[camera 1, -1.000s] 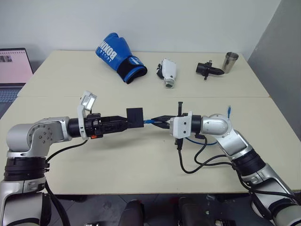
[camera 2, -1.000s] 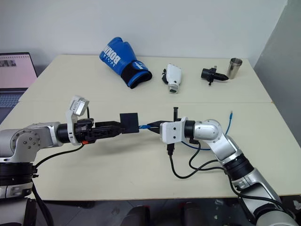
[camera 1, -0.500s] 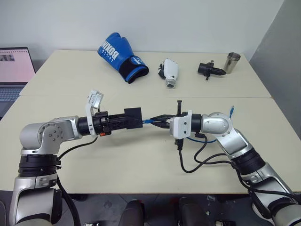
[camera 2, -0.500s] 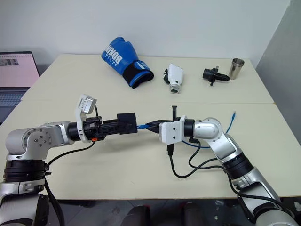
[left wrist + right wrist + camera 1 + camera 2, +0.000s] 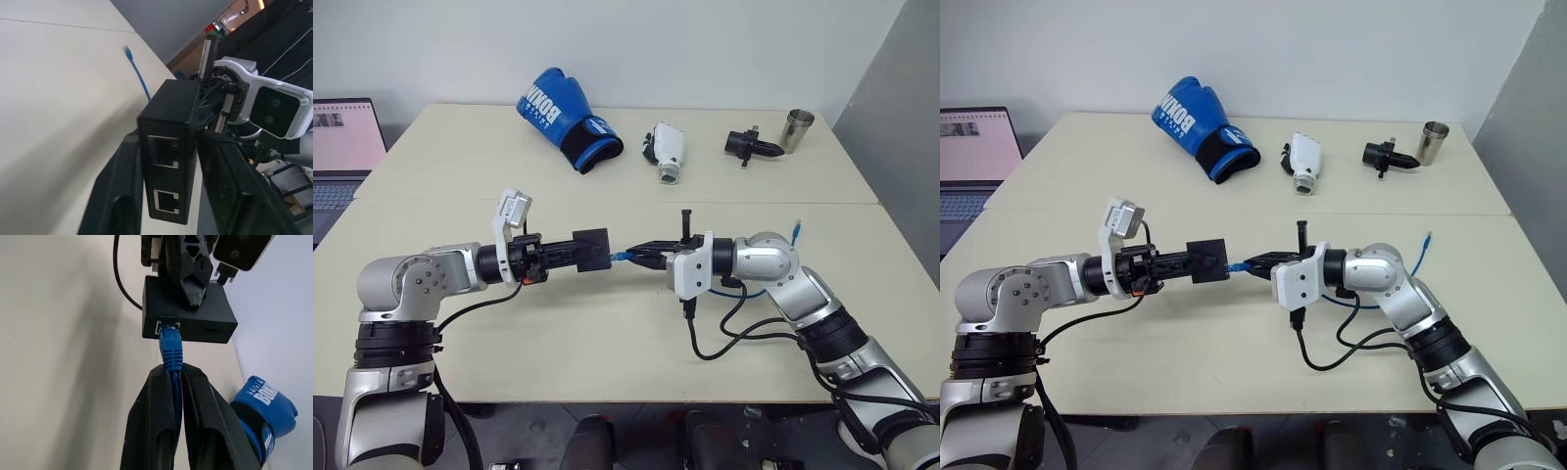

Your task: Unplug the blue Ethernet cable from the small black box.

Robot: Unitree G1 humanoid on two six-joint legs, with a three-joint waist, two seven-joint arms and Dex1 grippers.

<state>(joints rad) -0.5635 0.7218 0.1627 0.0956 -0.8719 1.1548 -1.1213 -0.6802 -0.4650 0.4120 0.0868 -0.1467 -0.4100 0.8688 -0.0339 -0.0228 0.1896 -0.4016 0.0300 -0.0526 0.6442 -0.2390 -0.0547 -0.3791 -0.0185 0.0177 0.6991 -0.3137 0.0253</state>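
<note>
The robot's right gripper pinches the blue cable behind the plug, so it should open, roll and take the plug itself [image 5: 170, 340] near the box.
The small black box [image 5: 591, 248] hangs level above the middle of the near table, and my left gripper [image 5: 572, 256] is shut on it from the left, one finger [image 5: 116, 196] on each flat side. The blue Ethernet cable [image 5: 170, 340] has its plug seated in a port on the box's right edge. My right gripper [image 5: 642, 253] is shut on the cable just behind the plug, its fingers [image 5: 151, 401] pointing at the box. The rest of the cable loops under my right forearm [image 5: 746, 291], and its free end [image 5: 792, 231] lies on the table.
Along the far table stand a blue boxing glove [image 5: 563, 117], a white device [image 5: 664, 152], a black cylindrical gadget [image 5: 747, 145] and a metal cup [image 5: 794, 129]. A laptop [image 5: 337, 137] sits beyond the left edge. My right wrist's black cord [image 5: 715, 343] trails over the near table.
My left gripper's fingers, open around the box a second ago, have closed onto its sides. The right gripper keeps its hold on the cable, and the plug stays in the port.
</note>
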